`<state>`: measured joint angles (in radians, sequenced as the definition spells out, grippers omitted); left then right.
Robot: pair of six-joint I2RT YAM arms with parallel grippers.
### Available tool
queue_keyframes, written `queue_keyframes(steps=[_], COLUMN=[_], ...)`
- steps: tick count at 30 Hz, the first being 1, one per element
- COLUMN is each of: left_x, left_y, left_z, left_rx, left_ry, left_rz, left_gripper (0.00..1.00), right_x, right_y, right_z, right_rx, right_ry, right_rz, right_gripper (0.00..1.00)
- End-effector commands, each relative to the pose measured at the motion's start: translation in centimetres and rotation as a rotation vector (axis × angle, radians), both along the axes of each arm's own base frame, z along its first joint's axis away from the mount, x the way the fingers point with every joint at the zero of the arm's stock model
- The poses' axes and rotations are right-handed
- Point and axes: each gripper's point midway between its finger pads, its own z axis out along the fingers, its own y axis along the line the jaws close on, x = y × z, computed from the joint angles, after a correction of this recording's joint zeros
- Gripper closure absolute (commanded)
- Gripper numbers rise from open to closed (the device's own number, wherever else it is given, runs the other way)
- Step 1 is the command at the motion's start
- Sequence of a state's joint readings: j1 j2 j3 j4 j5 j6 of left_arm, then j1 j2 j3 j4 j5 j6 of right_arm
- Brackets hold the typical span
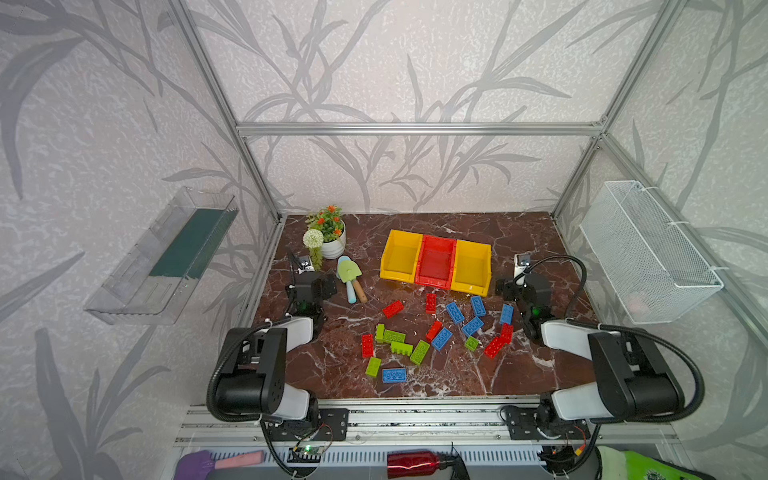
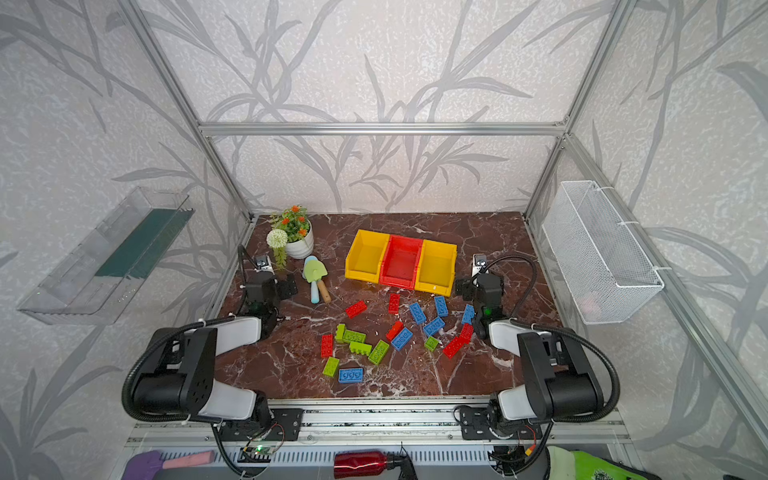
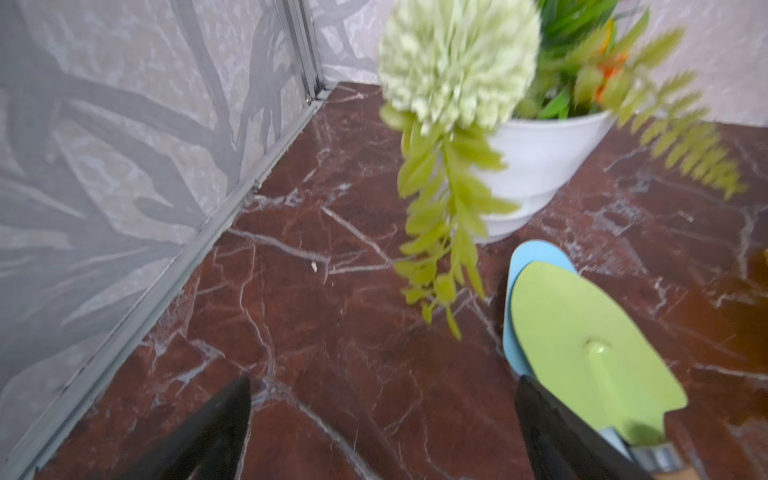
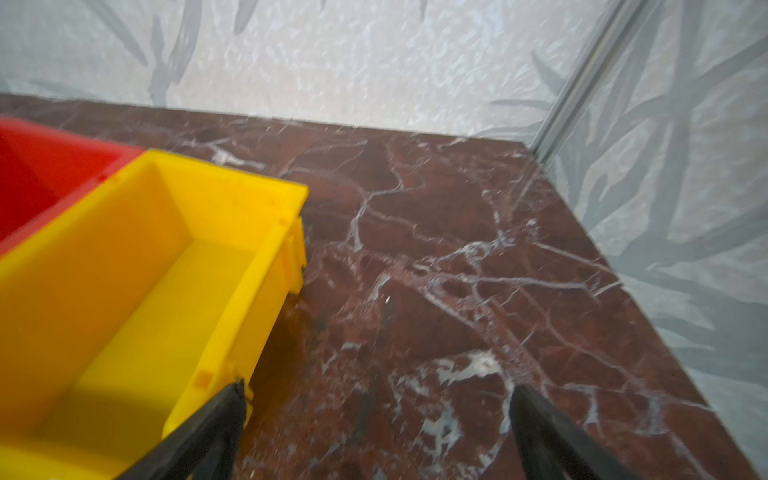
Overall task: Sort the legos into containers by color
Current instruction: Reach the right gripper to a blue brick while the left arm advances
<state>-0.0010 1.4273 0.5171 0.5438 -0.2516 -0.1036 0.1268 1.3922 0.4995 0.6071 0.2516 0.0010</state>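
My right gripper should grip the long sides of the blue lego (image 1: 478, 306) that lies just in front of the yellow container nearest that gripper.
Red, blue and lime green legos lie scattered over the front middle of the marble table in both top views, among them a red one (image 1: 392, 308), a blue one (image 1: 455, 312) and a green one (image 1: 393, 336). Behind them stand the joined containers, all empty: yellow (image 1: 401, 255), red (image 1: 436, 262), yellow (image 1: 471, 268). My left gripper (image 1: 320, 284) (image 3: 384, 380) hovers open at the table's left side, next to the trowel. My right gripper (image 1: 505, 286) (image 4: 376, 384) is open beside the right yellow container's (image 4: 145, 270) front corner. Neither holds anything.
A white potted plant (image 1: 330, 237) (image 3: 536, 166) stands at the back left, with a green toy trowel (image 1: 351, 276) (image 3: 582, 345) lying on a blue tool in front of it. A clear tray (image 1: 166, 257) hangs on the left wall, a white wire basket (image 1: 648, 249) on the right.
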Motion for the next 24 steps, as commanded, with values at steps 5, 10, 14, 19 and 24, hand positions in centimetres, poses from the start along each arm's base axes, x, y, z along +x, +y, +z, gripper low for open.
queue_keyframes(steps=[5, 10, 14, 19, 24], left_x=[-1.3, -2.8, -5.2, -9.3, -12.1], left_y=[-2.9, -9.7, -15.4, -20.2, -21.6], left_z=[3.2, 5.7, 7.0, 8.6, 9.0], left_rx=[-0.028, -0.001, -0.142, -0.228, -0.256], left_ry=[0.016, -0.017, -0.048, -0.097, -0.097], left_rz=[-0.048, -0.231, -0.409, -0.600, -0.680], left_gripper=[0.01, 0.01, 0.01, 0.01, 0.01], right_x=[-2.9, -5.8, -8.2, -10.2, -10.5], right_y=[-1.3, 1.8, 4.2, 7.8, 10.4], right_z=[1.8, 2.4, 1.7, -0.8, -3.2], right_rx=[0.166, 0.217, 0.217, 0.233, 0.219], right_ry=[0.246, 0.332, 0.385, 0.481, 0.549], right_rz=[-0.195, -0.059, 0.012, 0.123, 0.187], right_gripper=[0.01, 0.01, 0.05, 0.12, 0.25])
